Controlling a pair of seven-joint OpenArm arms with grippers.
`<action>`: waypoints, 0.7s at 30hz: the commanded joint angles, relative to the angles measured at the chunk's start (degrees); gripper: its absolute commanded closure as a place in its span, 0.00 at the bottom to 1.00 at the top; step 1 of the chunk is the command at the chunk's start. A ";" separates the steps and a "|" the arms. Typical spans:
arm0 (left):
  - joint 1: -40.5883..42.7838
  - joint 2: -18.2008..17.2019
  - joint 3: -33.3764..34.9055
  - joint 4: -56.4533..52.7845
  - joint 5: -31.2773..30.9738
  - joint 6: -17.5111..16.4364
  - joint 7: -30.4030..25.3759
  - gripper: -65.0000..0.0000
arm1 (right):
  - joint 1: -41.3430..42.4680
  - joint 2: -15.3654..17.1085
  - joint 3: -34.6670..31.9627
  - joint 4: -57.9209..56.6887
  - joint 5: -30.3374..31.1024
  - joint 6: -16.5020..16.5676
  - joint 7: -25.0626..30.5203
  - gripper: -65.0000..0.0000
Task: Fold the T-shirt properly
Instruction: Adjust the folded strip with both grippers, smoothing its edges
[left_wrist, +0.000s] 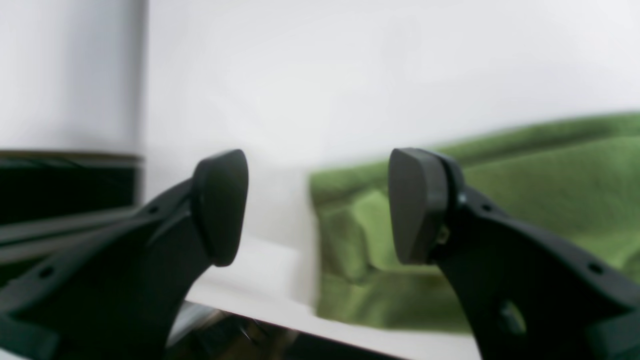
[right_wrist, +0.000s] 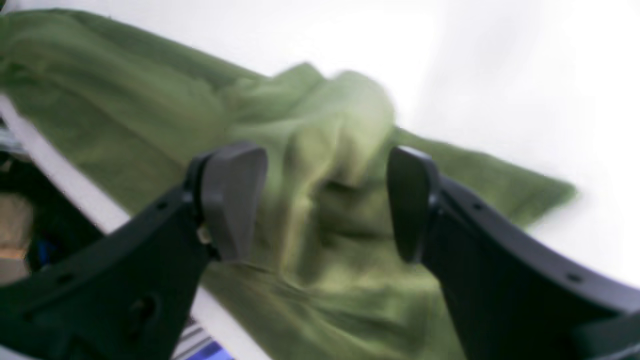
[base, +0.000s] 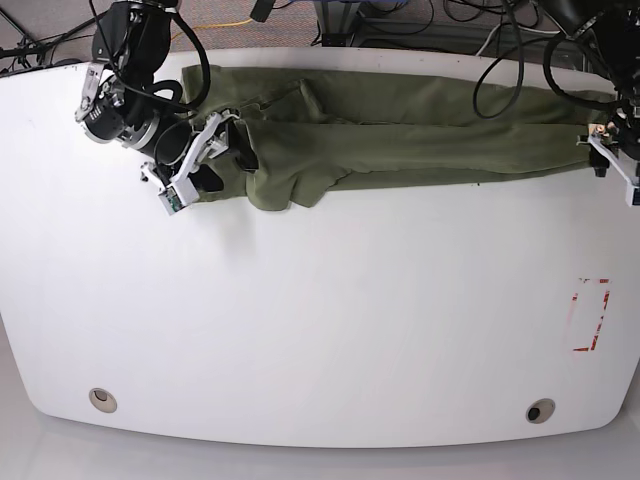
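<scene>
My right gripper needs to take the bunched end (base: 264, 162) and move it outward before folding, as the T-shirt lies tight along the table's edge nearest my base.
The olive-green T-shirt (base: 400, 120) lies stretched in a long, wrinkled band along the far edge of the white table (base: 320, 320), with a bunched lump at its left end. My right gripper (base: 228, 152) is at that left end, open. In the right wrist view its jaws (right_wrist: 322, 200) stand apart over the bunched fabric (right_wrist: 320, 150), holding nothing. My left gripper (base: 606, 152) is at the shirt's right end, open. In the left wrist view its jaws (left_wrist: 320, 207) are apart and empty, with the shirt (left_wrist: 525, 200) lying just beyond them.
A red rectangular mark (base: 590, 315) is on the table at the right. Two round holes (base: 100, 398) (base: 540, 410) sit near the front edge. Cables (base: 400, 25) lie behind the table. The table edge (left_wrist: 280, 305) runs just under the left gripper.
</scene>
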 joint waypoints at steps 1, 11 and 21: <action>-0.32 -0.65 -0.16 -0.63 0.03 0.07 -1.19 0.39 | 0.67 -1.16 -1.93 -0.46 -0.15 0.34 0.69 0.40; 1.79 -0.30 1.78 -10.39 0.12 0.07 -5.15 0.39 | 3.04 -3.89 -6.41 -4.07 -13.34 0.34 1.30 0.42; 3.11 -1.70 1.78 -16.19 0.12 0.07 -9.19 0.39 | 2.07 -2.39 -3.25 -8.20 -18.44 0.34 3.85 0.82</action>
